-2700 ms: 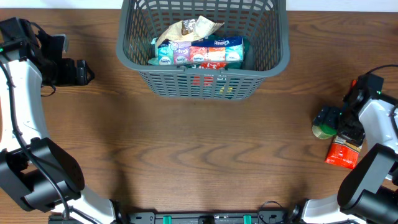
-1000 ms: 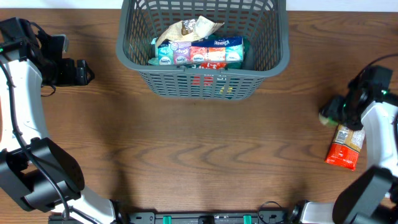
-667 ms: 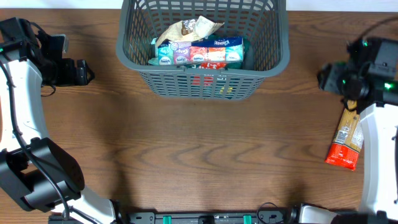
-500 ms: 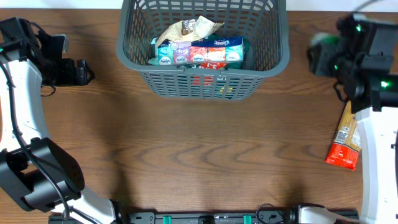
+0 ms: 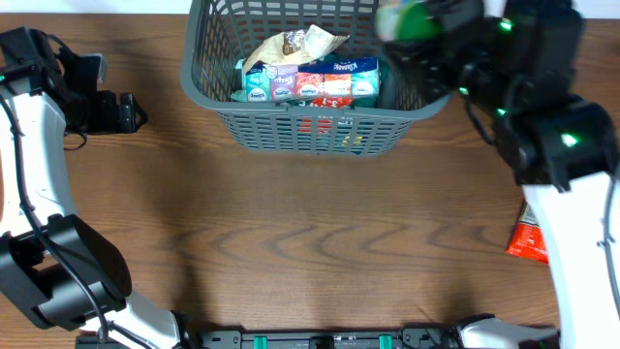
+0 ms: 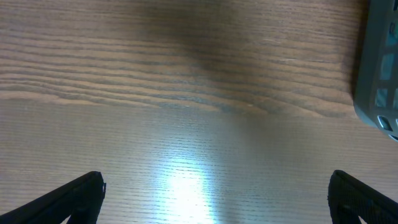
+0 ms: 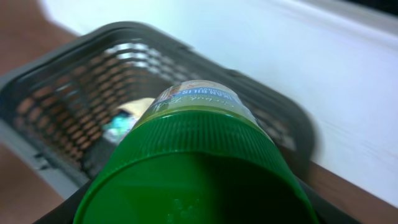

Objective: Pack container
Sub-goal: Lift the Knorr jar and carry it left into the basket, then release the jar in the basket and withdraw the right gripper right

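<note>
I should let go of the green-lidded jar, now high over the basket's rim, with my right gripper between the snack packets and the basket's near side (image 5: 379,103).
The dark grey slotted basket (image 5: 203,82) stands at the back middle of the table and holds a pack of Kleenex tissues and other packets (image 5: 310,79). It also shows in the right wrist view (image 7: 56,124). My right gripper (image 5: 426,24) is shut on a green-lidded jar (image 5: 402,17) and holds it high over the basket's right rim. The jar's green lid (image 7: 199,168) fills the right wrist view. My left gripper (image 5: 124,111) is open and empty over bare wood left of the basket. Its fingertips (image 6: 217,199) frame bare table, and the basket's corner (image 6: 379,68) shows at the right edge.
A red and tan snack packet (image 5: 531,242) lies on the table at the right, partly hidden under my right arm. A white wall (image 7: 280,56) runs behind the basket.
My right gripper has lifted the green-lidded jar from the right side of the table and carried it up and left to the basket's right rim. The left arm has not moved.
</note>
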Robot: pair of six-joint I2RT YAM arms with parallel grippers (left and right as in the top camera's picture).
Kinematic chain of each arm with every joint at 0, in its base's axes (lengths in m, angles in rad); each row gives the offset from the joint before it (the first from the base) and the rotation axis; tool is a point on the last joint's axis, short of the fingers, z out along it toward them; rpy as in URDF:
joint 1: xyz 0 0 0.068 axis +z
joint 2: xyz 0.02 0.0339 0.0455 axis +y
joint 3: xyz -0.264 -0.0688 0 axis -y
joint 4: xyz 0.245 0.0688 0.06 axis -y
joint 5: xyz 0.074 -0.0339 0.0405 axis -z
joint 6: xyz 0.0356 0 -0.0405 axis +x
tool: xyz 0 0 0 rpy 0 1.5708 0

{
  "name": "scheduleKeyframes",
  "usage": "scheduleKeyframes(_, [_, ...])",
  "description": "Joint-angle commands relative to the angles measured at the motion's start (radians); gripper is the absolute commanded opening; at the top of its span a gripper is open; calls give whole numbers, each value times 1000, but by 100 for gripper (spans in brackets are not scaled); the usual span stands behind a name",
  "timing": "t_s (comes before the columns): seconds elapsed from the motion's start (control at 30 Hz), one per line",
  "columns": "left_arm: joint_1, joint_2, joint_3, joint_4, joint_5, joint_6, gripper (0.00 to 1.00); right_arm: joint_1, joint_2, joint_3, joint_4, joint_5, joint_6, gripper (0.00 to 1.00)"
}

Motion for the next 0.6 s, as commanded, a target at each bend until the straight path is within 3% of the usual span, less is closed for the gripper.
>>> scheduleKeyframes(0.0, [-2,-12,-3,-1,10,13,99,13,110,11,23,-50,-9,1])
scheduleKeyframes(0.27, [-2,-12,-3,-2,16,12,99,12,299,11,40,205,85,1])
scheduleKeyframes(0.57, [-2,-12,-3,0,17,10,99,11,423,11,29,232,99,1])
